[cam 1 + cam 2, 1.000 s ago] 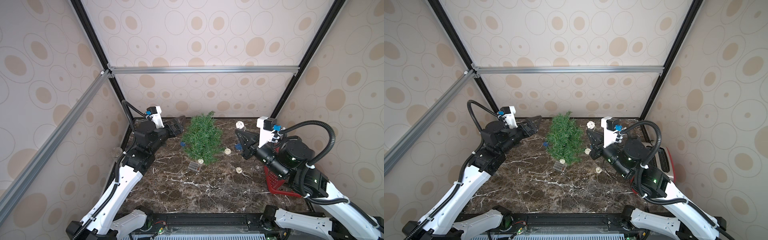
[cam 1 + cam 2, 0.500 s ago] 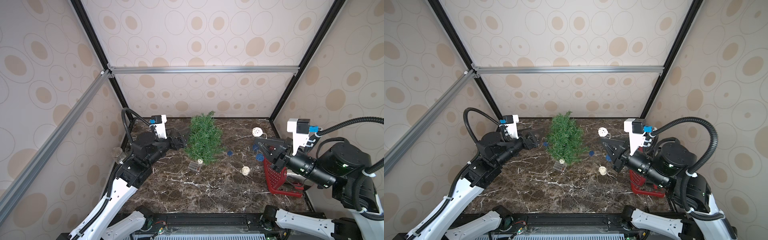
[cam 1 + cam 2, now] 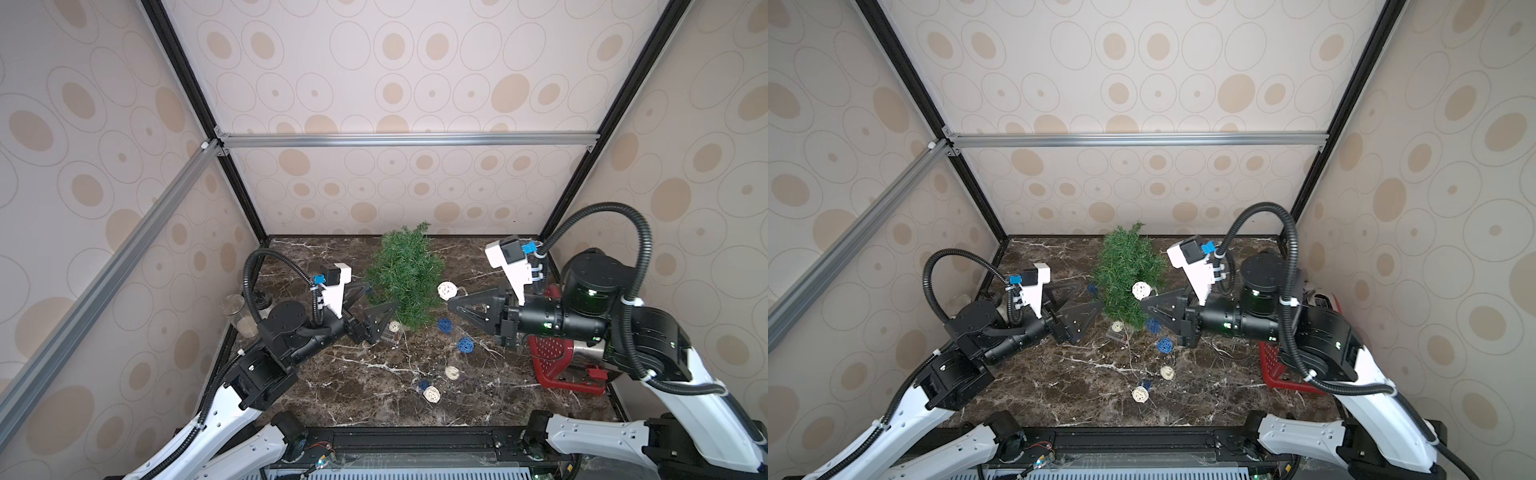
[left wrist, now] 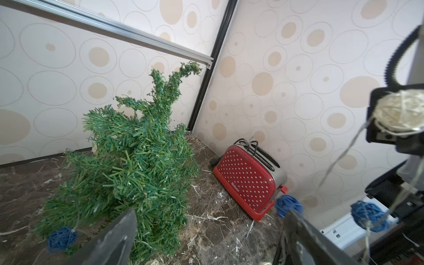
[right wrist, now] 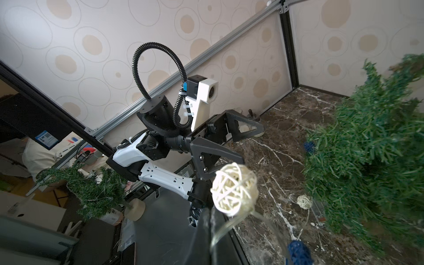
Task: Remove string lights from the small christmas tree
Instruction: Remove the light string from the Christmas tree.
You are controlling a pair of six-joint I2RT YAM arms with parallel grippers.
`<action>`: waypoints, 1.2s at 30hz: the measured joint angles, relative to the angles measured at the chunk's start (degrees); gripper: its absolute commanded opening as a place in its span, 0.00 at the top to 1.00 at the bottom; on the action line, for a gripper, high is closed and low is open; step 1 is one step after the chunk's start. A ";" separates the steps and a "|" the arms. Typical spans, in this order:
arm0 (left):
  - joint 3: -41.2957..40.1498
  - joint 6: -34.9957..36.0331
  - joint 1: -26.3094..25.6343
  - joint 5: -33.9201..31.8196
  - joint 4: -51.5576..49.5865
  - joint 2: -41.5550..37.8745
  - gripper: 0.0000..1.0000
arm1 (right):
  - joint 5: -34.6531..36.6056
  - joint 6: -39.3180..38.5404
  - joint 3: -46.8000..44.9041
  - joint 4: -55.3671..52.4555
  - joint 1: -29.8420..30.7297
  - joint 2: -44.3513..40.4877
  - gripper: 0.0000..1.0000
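The robot's left gripper will close on the string lights at the blue ball [image 4: 370, 216] that hangs just below the white ball at the right gripper.
The small christmas tree [image 3: 405, 276] [image 3: 1125, 274] stands at the back middle of the marble table. The string lights trail from its base across the table: a white ball [image 3: 394, 326] by the clear battery box [image 3: 388, 336], blue balls [image 3: 464, 345], and more white balls [image 3: 432, 394] toward the front. My right gripper [image 3: 451, 302] [image 5: 210, 213] is shut on the clear wire, and a white ball [image 5: 234, 188] hangs at its tip beside the tree. My left gripper [image 3: 382, 296] [image 4: 206, 229] is open at the tree's left side, nothing between its fingers. A blue ball [image 4: 60, 238] sits at the tree's foot.
A red dotted toaster [image 3: 557, 361] [image 4: 247, 181] stands on the right, partly under my right arm. A glass jar [image 3: 241, 316] stands in the left corner. Patterned walls close in the table on three sides.
My right gripper swung out to the right with the wire, then came back left to the tree; more balls now lie on the table. My left gripper moved forward along the tree's left side.
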 measured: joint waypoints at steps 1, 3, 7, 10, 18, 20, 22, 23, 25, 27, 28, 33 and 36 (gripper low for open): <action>-0.94 -0.04 -0.28 0.52 0.35 -0.81 0.01 | -0.24 0.52 -0.48 0.85 0.20 0.70 1.00; -2.34 -0.04 -1.20 0.98 0.96 -2.05 0.01 | -0.55 1.38 -0.98 2.40 0.70 2.10 1.00; -4.50 -0.02 -2.54 1.05 1.16 -4.07 0.01 | -0.11 2.16 -0.20 5.46 2.71 5.88 1.00; -6.29 0.02 -2.56 0.04 1.18 -6.91 0.01 | 0.76 2.32 1.81 7.45 3.76 9.64 1.00; -8.66 0.22 -2.56 -3.67 1.03 -13.27 0.01 | 1.38 3.02 10.60 11.13 4.24 19.41 1.00; -9.57 0.20 -2.58 -4.57 0.92 -14.19 0.01 | 1.27 2.99 13.31 11.74 4.39 21.90 1.00; -10.43 0.22 -2.58 -5.66 0.55 -15.17 0.01 | 1.18 2.97 16.26 11.91 4.46 24.37 1.00; -10.69 0.24 -2.58 -6.19 0.35 -15.54 0.01 | 1.14 2.91 17.57 12.02 4.46 25.49 1.00; -10.75 0.39 -2.58 -7.65 -0.50 -16.06 0.01 | 0.79 2.82 20.59 12.13 4.46 27.78 1.00; -10.75 0.57 -2.58 -9.03 -1.01 -16.17 0.01 | 0.31 2.82 23.39 12.15 4.46 29.94 1.00; -10.75 0.70 -2.58 -9.64 -1.20 -16.13 0.01 | 0.04 2.82 24.41 12.20 4.46 30.73 1.00; -10.69 1.73 -2.58 -13.62 -1.86 -14.56 0.01 | -2.47 3.06 30.01 12.57 4.46 35.17 1.00; -10.58 2.16 -2.58 -17.25 -2.49 -12.28 0.03 | -4.04 3.26 32.92 12.70 4.48 37.51 1.00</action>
